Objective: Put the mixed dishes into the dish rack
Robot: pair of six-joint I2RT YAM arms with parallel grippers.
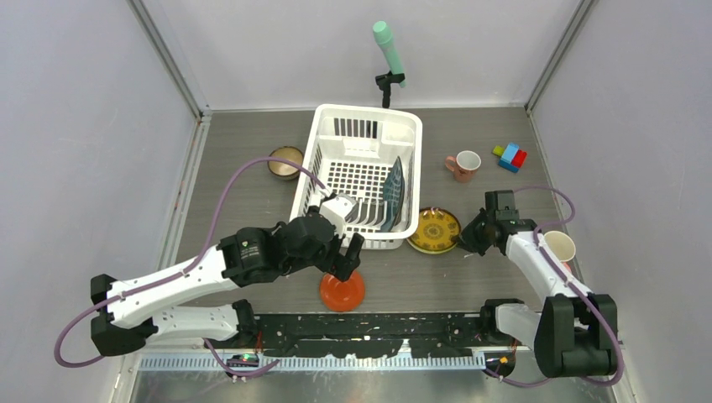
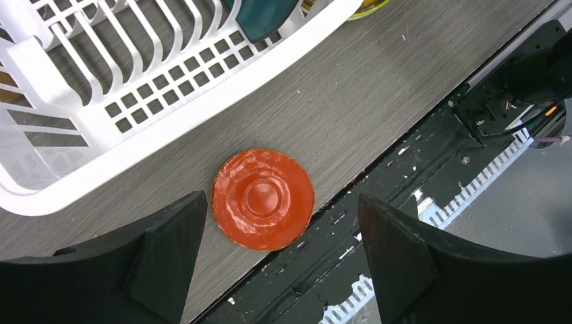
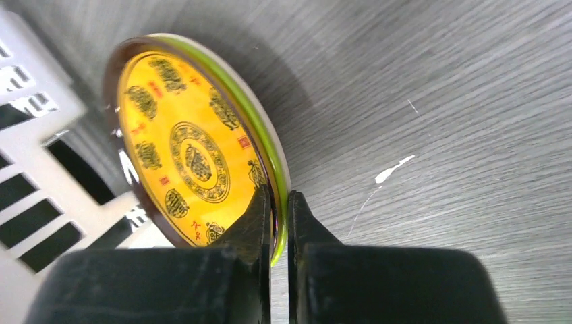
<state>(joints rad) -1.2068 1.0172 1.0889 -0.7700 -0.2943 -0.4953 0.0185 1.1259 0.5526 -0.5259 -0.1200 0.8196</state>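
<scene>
The yellow plate's rim sits tight on the cream bowl's rim below it. My right gripper should open and take only the yellow plate's rim [image 3: 276,177] before it lifts.
The white dish rack [image 1: 329,139] stands mid-table, with a dark teal plate [image 1: 393,195] upright in its right side. A yellow patterned plate [image 1: 434,230] lies beside the rack's front right corner; my right gripper [image 3: 278,217] is shut on its green rim [image 3: 268,145]. A red-orange dish [image 2: 263,199] sits upside down near the table's front edge. My left gripper [image 2: 278,260] hovers open above it, touching nothing. A small brown bowl [image 1: 285,162] sits left of the rack. One pink mug [image 1: 463,164] stands right of the rack, another mug [image 1: 558,248] by my right arm.
Coloured toy blocks [image 1: 510,156] lie at the back right. A mint-green cylinder on a black stand [image 1: 389,52] rises behind the rack. The black base rail [image 2: 432,155] runs along the front edge close to the red-orange dish.
</scene>
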